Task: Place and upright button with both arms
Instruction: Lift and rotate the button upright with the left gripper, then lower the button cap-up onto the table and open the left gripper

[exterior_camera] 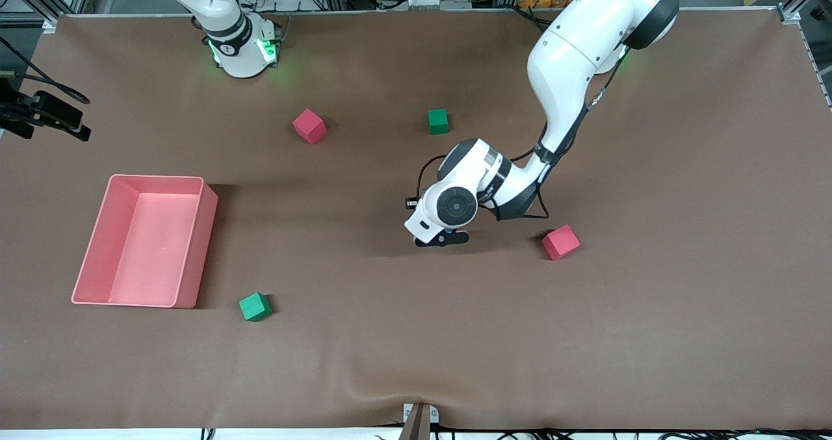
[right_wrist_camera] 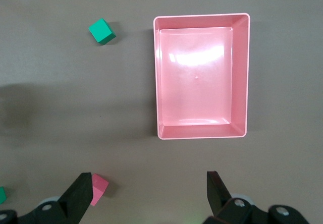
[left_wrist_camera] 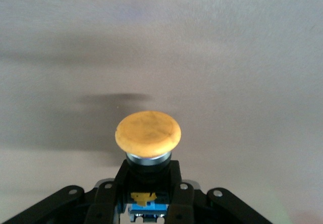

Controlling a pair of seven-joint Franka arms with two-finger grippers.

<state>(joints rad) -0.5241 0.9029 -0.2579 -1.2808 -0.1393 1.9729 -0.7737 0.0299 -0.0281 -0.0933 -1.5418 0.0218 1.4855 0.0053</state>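
I need to use my left gripper to set the button upright on the brown table point(exterior_camera: 399, 245) between the nearest pink cube and the pink bin.
My left gripper point(exterior_camera: 443, 237) is low over the middle of the brown table. It is shut on the button point(exterior_camera: 450, 233). In the left wrist view its fingers point(left_wrist_camera: 181, 196) clamp the button's black-and-blue body, and the round orange cap point(left_wrist_camera: 148, 133) sticks out from between them, facing the camera. I cannot tell whether the button touches the table. My right gripper point(right_wrist_camera: 151, 183) is at the left edge of the front view, partly cut off. In the right wrist view it is open and empty, high over the table near the pink bin.
A pink bin point(exterior_camera: 198, 245) stands toward the right arm's end and also shows in the right wrist view point(right_wrist_camera: 202, 133). Pink cubes point(exterior_camera: 309, 126) point(exterior_camera: 560, 242) and green cubes point(exterior_camera: 438, 121) point(exterior_camera: 255, 307) lie scattered. The nearest pink cube is beside the left gripper.
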